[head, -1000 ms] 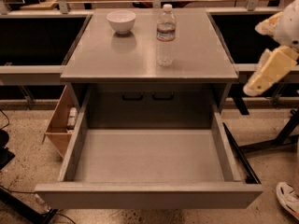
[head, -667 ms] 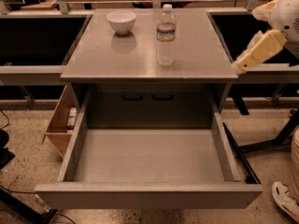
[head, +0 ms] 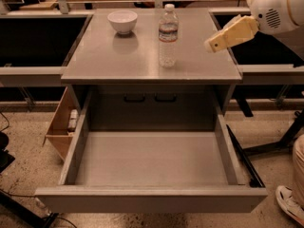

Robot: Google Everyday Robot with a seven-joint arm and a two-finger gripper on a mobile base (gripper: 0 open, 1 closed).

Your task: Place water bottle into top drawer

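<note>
The lower half of the water bottle [head: 168, 48], below its label, should be the next place my gripper goes to, and my gripper will close on it there.
The water bottle [head: 168, 34] stands upright on the grey cabinet top [head: 109, 56], right of centre, clear with a white cap and a narrow label band. The top drawer [head: 151, 159] is pulled fully open below, and nothing lies inside it. My gripper [head: 214, 42] reaches in from the upper right on a white arm, its cream fingers pointing left over the cabinet's right edge. It is to the right of the bottle, apart from it, and holds nothing.
A white bowl [head: 122, 21] sits at the back left of the cabinet top. A recessed panel with two dark handles [head: 149, 98] lies behind the drawer. A wooden box [head: 62, 125] leans at the left. A person's shoe [head: 289, 203] is at bottom right.
My gripper has risen and moved left, from beside the cabinet's right side to above its right edge, closer to the bottle. The bottle, bowl and drawer have not moved.
</note>
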